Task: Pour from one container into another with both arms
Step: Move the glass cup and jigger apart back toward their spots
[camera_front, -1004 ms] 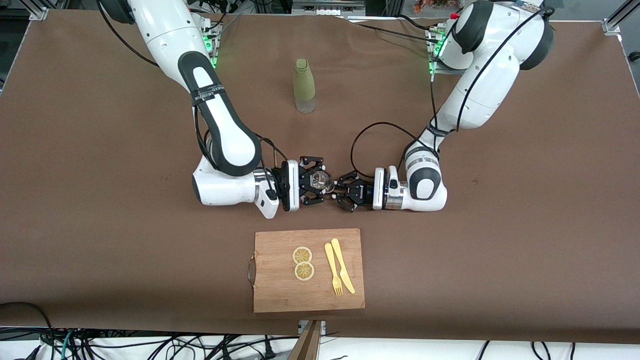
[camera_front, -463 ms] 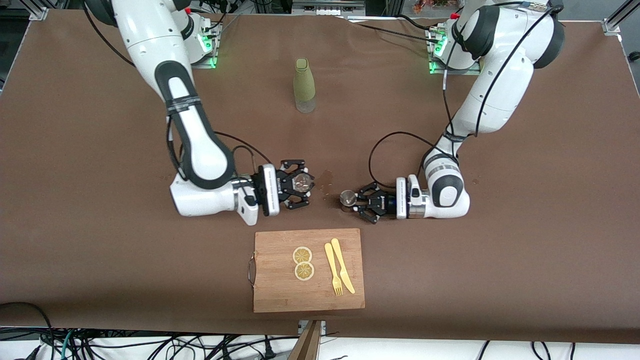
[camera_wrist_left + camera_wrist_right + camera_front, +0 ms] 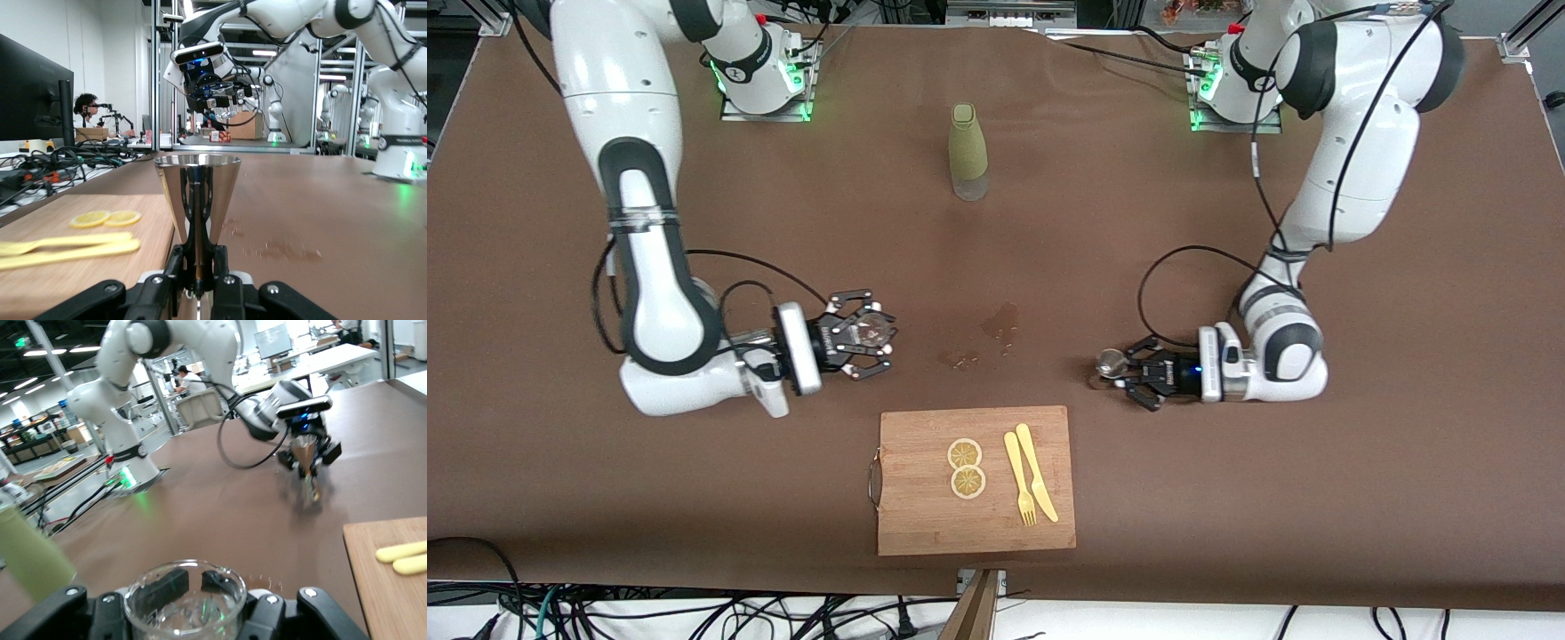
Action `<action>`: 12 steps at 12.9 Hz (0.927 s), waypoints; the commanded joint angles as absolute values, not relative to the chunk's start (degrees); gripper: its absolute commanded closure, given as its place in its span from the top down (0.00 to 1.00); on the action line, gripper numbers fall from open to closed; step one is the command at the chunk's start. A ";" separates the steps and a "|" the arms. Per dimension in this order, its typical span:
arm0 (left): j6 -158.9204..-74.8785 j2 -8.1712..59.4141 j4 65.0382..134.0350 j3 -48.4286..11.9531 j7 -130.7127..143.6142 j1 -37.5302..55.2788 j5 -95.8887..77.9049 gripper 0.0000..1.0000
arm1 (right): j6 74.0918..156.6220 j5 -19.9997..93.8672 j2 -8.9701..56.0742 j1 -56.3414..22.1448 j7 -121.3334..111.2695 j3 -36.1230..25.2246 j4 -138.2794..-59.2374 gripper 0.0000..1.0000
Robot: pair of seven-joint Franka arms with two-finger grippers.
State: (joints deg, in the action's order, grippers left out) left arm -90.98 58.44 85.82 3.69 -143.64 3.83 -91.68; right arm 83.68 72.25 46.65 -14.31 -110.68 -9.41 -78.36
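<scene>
The robot's left gripper will release the steel jigger on the brown table (image 3: 1269,314) under its own wrist, away from the wet spots. The jigger is now held low over the table.
My right gripper (image 3: 861,341) is shut on a small clear glass cup (image 3: 872,332), held upright well above the table toward the right arm's end. The right wrist view shows the cup (image 3: 184,599) with the dark fingers (image 3: 160,585) seen through its wall. My left gripper (image 3: 1122,366) is shut on a steel cone-shaped jigger (image 3: 1110,361), upright, low over the table toward the left arm's end. In the left wrist view the jigger (image 3: 197,190) stands between the fingers (image 3: 188,257), which clamp its narrow waist. Each wrist view shows the other gripper far off.
Wet spots (image 3: 1000,322) mark the brown table between the grippers. A green bottle (image 3: 967,151) stands farther from the camera, mid-table. A wooden cutting board (image 3: 925,524) with two lemon slices (image 3: 966,468), a yellow fork and a knife (image 3: 1036,484) lies nearer the camera.
Both arms have drawn apart from mid-table, each toward its own end, carrying the cup and the jigger. The wet spots between them have come into view.
</scene>
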 commanded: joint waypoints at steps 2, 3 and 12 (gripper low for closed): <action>-84.75 56.34 86.66 8.68 -144.93 -0.08 -87.28 0.00 | 77.79 66.64 46.23 -8.10 -121.87 -8.79 -81.03 0.18; -81.94 56.42 86.49 10.79 -145.19 -0.96 -86.49 0.00 | 77.00 65.58 46.49 -6.61 -125.21 -8.79 -82.08 0.18; -66.98 57.22 86.83 12.66 -156.16 -15.55 -68.04 0.00 | 70.49 61.27 58.53 3.16 -146.94 -8.79 -82.88 0.21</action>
